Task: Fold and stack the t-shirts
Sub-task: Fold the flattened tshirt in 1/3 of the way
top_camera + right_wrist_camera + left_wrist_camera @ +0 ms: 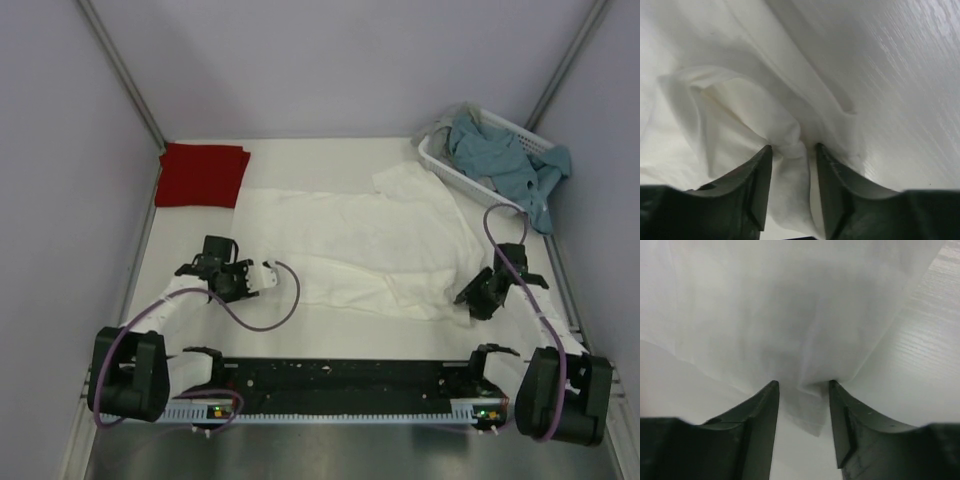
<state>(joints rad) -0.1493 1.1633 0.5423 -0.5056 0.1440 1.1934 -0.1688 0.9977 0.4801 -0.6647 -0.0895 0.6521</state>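
My right gripper is on a bunched fold beside the white shirt's outer edge; it should back off and take the white shirt's near corner (461, 318) before folding.
The white t-shirt (350, 245) lies spread across the middle of the table, its print not showing. The dark red t-shirt (203, 173) lies folded at the back left. My left gripper (265, 276) is at the white shirt's near left corner. In the left wrist view (803, 385) its jaws stand apart, with the thin corner of the cloth (812, 412) between them. My right gripper (468, 298) is at the shirt's near right edge. In the right wrist view (793, 147) its jaws stand apart, with a bunched fold of the white cloth (790, 175) between them.
A white slotted basket (440, 165) holding crumpled blue-grey cloth (505, 165) stands at the back right, next to the white shirt's sleeve. Grey walls close in the table on the left, back and right. The arm bases and a black rail run along the near edge.
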